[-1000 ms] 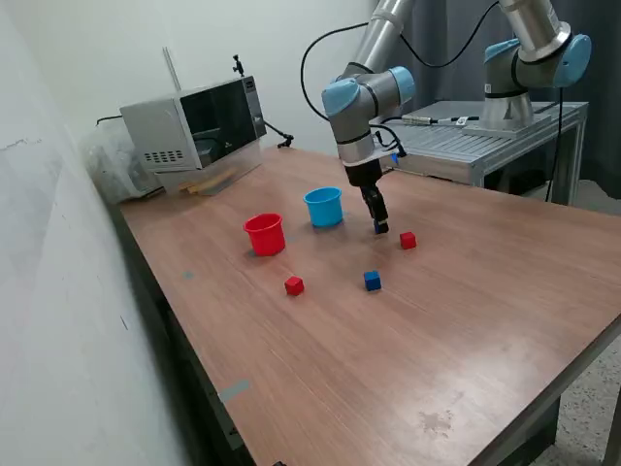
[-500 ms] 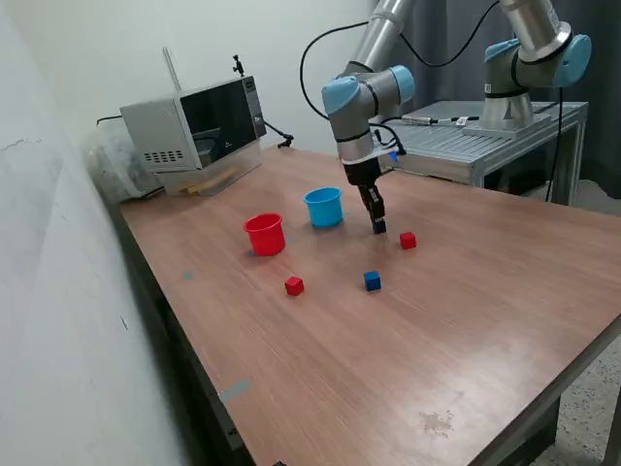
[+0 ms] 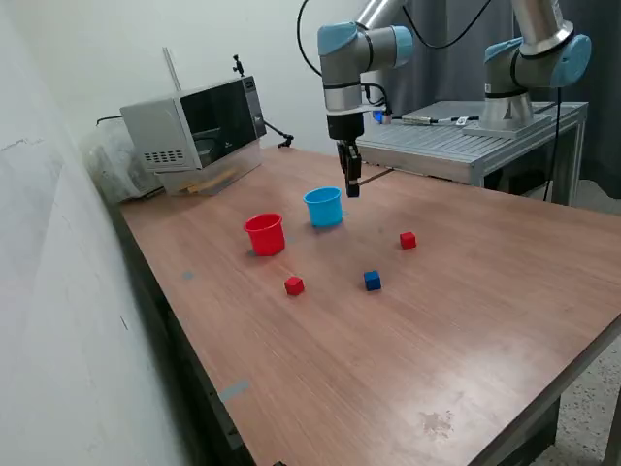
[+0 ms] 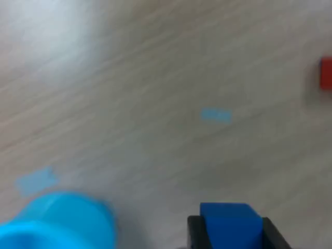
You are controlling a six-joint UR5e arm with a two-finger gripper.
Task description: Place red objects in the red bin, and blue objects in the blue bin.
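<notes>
The dark blue cube will go down inside the light-blue cup (image 3: 324,207) (image 4: 54,237) beside the red cup, where I will put it with my gripper.
My gripper (image 3: 351,186) hangs above the table just to the exterior view's right of the light-blue cup (image 3: 324,207). It is shut on a dark blue cube (image 4: 228,224), seen held between the black fingers (image 4: 194,233) in the wrist view, with the light-blue cup (image 4: 57,223) close beside it. The red cup (image 3: 264,234) stands to the exterior view's left of the blue cup. On the table lie a red cube (image 3: 294,285), a second dark blue cube (image 3: 373,281) and another red cube (image 3: 408,240), which also shows in the wrist view (image 4: 326,73).
A microwave (image 3: 194,121) stands at the table's back, toward the exterior view's left. A second robot arm (image 3: 529,58) stands on a metal bench (image 3: 475,136) behind the table. A wall (image 3: 58,291) runs along the exterior view's left.
The gripper has risen from the table with the blue cube and moved toward the exterior view's left, ending beside the light-blue cup. The other cubes and the cups have not moved.
</notes>
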